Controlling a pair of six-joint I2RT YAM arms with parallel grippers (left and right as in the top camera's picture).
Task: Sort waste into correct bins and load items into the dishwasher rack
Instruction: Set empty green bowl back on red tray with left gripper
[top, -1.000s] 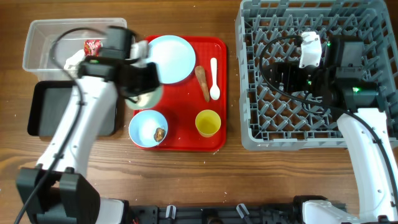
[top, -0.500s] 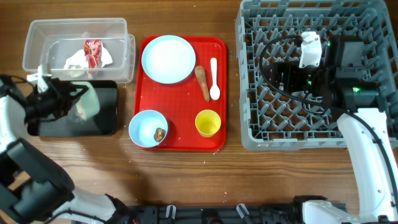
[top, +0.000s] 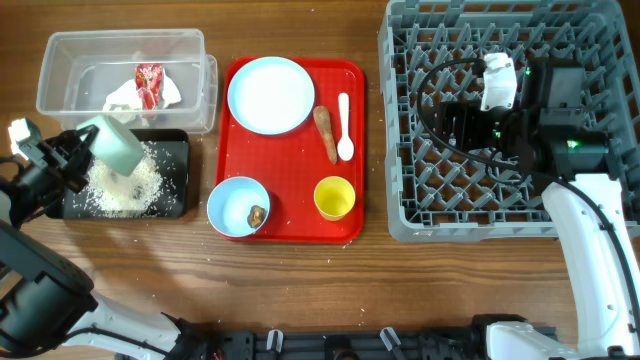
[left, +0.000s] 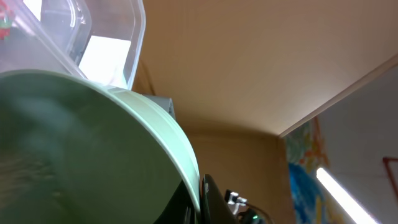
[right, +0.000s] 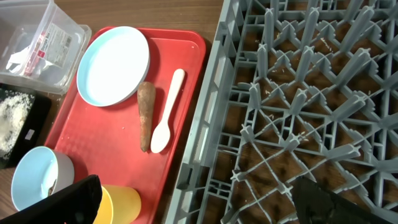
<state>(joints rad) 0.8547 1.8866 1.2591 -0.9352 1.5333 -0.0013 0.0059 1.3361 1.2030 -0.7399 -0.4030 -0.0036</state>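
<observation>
The mint bowl will go down from my left gripper on the red tray (top: 284, 157), between the plate and the blue bowl.
My left gripper (top: 86, 152) is shut on the rim of a mint bowl (top: 112, 147), held tipped over the black tray (top: 178, 150). White rice (top: 125, 185) lies in that tray. In the left wrist view the bowl (left: 93, 149) fills the lower left of the frame, its rim pinched between the fingers. The red-and-white wrapper (top: 147, 80) lies in the clear tub (top: 60, 60). My right gripper (right: 199, 208) hangs open and empty over the grey rack (top: 590, 60). Plate (top: 270, 93), brown stick (top: 326, 130), spoon (top: 345, 125), yellow cup (top: 334, 197) and a blue bowl (top: 232, 200) holding a brown lump (top: 257, 213) are in view.
Those dishes and scraps sit on a flat red tray (top: 290, 180) between the bins and the rack. A few rice grains are scattered on the wooden table near the trays. The rack's upright pegs stand right below my right gripper.
The left arm swung left from the red tray with the mint bowl and tipped it over the black tray, where rice now lies. The right arm has not moved.
</observation>
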